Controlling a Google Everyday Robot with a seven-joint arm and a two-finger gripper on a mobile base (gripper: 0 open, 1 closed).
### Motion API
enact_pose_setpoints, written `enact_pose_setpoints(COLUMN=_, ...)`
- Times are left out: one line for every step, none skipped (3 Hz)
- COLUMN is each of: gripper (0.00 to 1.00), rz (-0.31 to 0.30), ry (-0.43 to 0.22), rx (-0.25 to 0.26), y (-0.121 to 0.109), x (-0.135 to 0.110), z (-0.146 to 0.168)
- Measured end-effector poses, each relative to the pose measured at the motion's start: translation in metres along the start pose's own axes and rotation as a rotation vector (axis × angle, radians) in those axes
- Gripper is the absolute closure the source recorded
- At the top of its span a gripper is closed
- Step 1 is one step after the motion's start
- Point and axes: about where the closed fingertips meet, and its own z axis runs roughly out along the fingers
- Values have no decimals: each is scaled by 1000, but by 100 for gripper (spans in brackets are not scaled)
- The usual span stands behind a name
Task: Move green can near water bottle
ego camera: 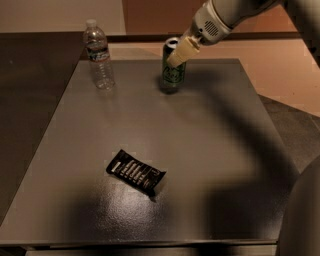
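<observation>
I need to use my gripper to set the green can down on the grey table (127, 93) next to the water bottle, on its near-arm side.
The green can (173, 69) is dark green with light markings and a silver top. It is upright at the back middle of the grey table (210, 150). My gripper (179, 52) comes in from the upper right and is shut on the can's upper part, one pale finger (182, 51) lying across its front. The water bottle (98, 56), clear with a white cap and blue-and-white label, stands upright at the back left, about a hand's width left of the can.
A flat black snack packet (136, 172) lies left of centre, toward the front of the table. The arm (230, 15) reaches in from the top right. The table's back edge runs just behind the can and bottle.
</observation>
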Motion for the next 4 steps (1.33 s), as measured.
enact_pose_setpoints(gripper=100, rz=8, ry=2, rx=-11, y=5, x=-22, z=26)
enact_pose_setpoints(gripper=100, rz=1, ry=10, rx=-38, y=17, x=-45, z=54)
enact_pose_setpoints(gripper=100, rz=-1, ry=16, rx=-72, y=28, x=-66, z=80)
enact_pose_setpoints(gripper=82, rz=-11, ry=20, rx=-98, y=37, x=-78, z=101)
